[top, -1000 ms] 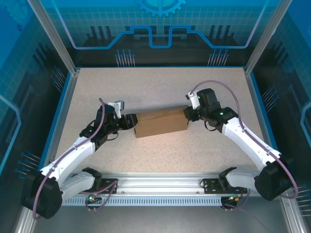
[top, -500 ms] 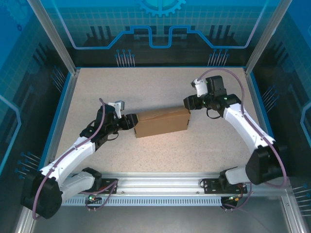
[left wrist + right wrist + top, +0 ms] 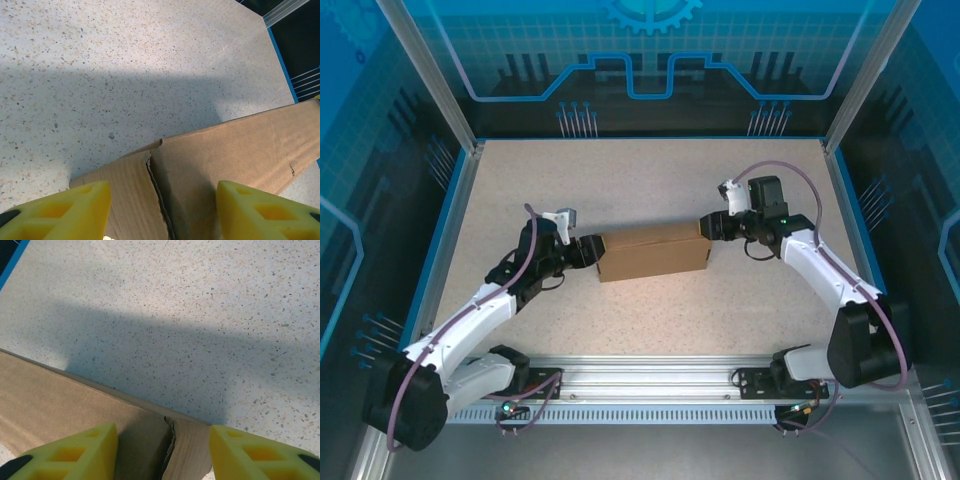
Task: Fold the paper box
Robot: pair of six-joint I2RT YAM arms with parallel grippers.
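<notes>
My right gripper is facing a paper box that stands on its long side, so it should take its corner seam (image 3: pixel 170 426) and help my left gripper lay the box flat.
The paper box (image 3: pixel 653 252) stands on a long, narrow side, a brown cardboard block in the middle of the table, its length running left to right. My left gripper (image 3: pixel 592 250) is at its left end, open. Its yellow fingers (image 3: pixel 75 205) straddle the end flap and the corner seam of the box (image 3: pixel 225 150). My right gripper (image 3: pixel 708 226) is at the right end's far corner, also open. Its yellow fingers (image 3: pixel 250 450) stand on either side of the corner seam of the box (image 3: pixel 60 395). No finger visibly presses on the cardboard.
The speckled table (image 3: pixel 650 180) stretches free behind and in front of the box. Blue-edged walls (image 3: pixel 450 220) close in the left, right and back sides. An aluminium rail (image 3: pixel 650 385) with the arm bases runs along the near edge.
My right gripper lifted back from the box's right end, then came down to its far right corner while the forearm swung. The left arm and box have barely moved.
</notes>
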